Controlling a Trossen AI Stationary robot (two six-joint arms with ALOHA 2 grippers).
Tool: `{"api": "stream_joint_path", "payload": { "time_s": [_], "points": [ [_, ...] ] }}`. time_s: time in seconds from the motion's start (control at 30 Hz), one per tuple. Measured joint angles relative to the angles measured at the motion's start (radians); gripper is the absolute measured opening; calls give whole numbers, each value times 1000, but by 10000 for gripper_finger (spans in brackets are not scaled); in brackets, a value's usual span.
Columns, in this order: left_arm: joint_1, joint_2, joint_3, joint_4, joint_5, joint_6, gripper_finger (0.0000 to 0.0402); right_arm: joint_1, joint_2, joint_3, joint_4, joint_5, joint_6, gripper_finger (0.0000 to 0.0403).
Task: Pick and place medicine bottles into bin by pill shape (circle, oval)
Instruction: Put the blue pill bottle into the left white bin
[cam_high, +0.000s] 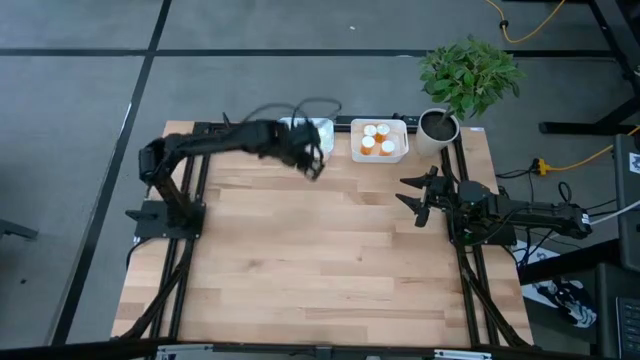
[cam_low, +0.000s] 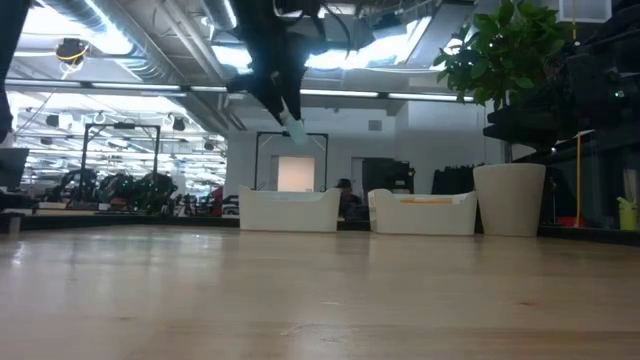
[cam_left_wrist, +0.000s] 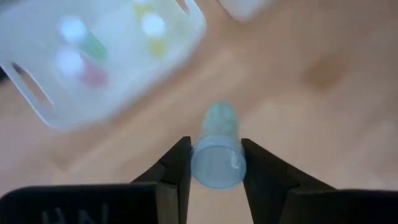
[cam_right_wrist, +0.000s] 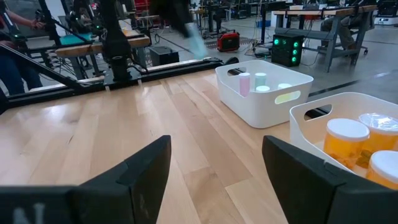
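Note:
The pale blue-green vial, now high above the table, will go down beside the pink vial in the white bin (cam_high: 308, 148) (cam_left_wrist: 132, 79) from my left gripper.
My left gripper (cam_left_wrist: 216, 146) is shut on a small pale blue-green vial (cam_left_wrist: 219, 124), high above the table beside the left white bin (cam_high: 312, 130); it also shows in the high view (cam_high: 314, 165) and the low view (cam_low: 290, 115). That bin (cam_left_wrist: 99, 62) holds several small pale green, pink and white-topped vials. The right white bin (cam_high: 378, 141) holds several orange bottles with white caps (cam_right_wrist: 345, 140). My right gripper (cam_high: 420, 196) is open and empty at the table's right side, near the right bin. My left gripper pinches the vial between its two fingers, on the two sides of its round near end (cam_left_wrist: 202, 163). The vial lies along the fingers and sticks out past their tips. It is lifted clear of the table and slants down below the fingers in the low view (cam_low: 297, 130).
A potted plant in a white pot (cam_high: 438, 128) stands at the far right corner, beside the right bin. The two bins sit side by side at the far edge (cam_low: 290, 210) (cam_low: 425, 212). Bare wood (cam_high: 320, 260) covers the middle and near part of the table.

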Motion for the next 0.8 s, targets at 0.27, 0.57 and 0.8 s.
{"api": "stream_joint_path", "payload": {
  "time_s": [0.27, 0.57, 0.8],
  "points": [
    [179, 188, 199, -2, 30, 204, 101, 0, 0, 0, 0, 0, 1, 255],
    [244, 409, 401, -194, -72, 278, 101, 0, 0, 0, 0, 0, 1, 255],
    [250, 475, 403, -193, -71, 289, 101, 0, 0, 0, 0, 0, 1, 255]
  ]
}}
